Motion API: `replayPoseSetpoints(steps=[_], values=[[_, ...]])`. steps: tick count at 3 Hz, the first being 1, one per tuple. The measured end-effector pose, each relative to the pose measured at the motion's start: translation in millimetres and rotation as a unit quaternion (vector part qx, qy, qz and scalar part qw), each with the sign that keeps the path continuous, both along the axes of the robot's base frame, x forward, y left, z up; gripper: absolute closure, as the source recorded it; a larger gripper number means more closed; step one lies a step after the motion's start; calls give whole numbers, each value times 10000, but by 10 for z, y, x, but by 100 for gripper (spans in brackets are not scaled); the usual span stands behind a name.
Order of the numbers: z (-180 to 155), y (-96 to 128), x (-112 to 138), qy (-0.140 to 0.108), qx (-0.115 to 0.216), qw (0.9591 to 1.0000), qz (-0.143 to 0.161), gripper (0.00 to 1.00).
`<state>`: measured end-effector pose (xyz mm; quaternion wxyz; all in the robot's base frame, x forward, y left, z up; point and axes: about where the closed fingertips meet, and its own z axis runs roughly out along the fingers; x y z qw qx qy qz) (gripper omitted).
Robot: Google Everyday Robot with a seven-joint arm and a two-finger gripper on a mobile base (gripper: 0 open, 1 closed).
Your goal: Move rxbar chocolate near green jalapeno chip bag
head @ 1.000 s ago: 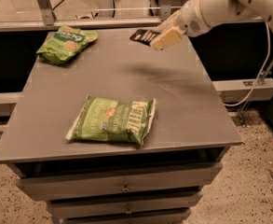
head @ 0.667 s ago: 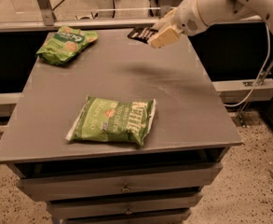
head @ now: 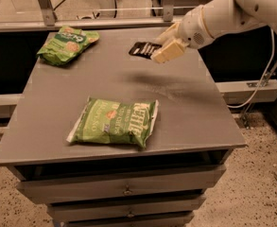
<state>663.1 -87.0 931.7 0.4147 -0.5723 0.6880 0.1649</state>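
Observation:
Next, my gripper releases the rxbar chocolate against the green jalapeno chip bag's far corner (head: 149, 99), on the arm's side.
The rxbar chocolate (head: 142, 49) is a small flat black bar with pale lettering, held in the air above the far right part of the grey table (head: 57, 108). My gripper (head: 162, 45) is shut on its right end, its cream fingers (head: 167, 51) pinching the bar. The white arm reaches in from the upper right. The green jalapeno chip bag (head: 114, 122), with white "Kettle" lettering, lies flat near the table's front middle, well below and left of the bar.
A smaller bright-green snack bag (head: 67, 43) with cracker pictures lies at the table's far left corner. Drawers (head: 124, 190) sit under the tabletop. A cable (head: 258, 86) hangs to the right. A glass rail (head: 105, 22) runs behind the table.
The gripper with the bar has moved slightly down and away from the table's far edge. Both bags have stayed put.

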Motion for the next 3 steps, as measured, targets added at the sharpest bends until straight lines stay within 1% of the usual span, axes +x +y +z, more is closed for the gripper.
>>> replayPoseSetpoints(steps=[1,2,3], values=[[-158,33,-375,203,-106,9989,406,100],[-268,71,-739,365,-136,9963,764,100],[-401,86,-1011,540,-165,9924,1093,100]])
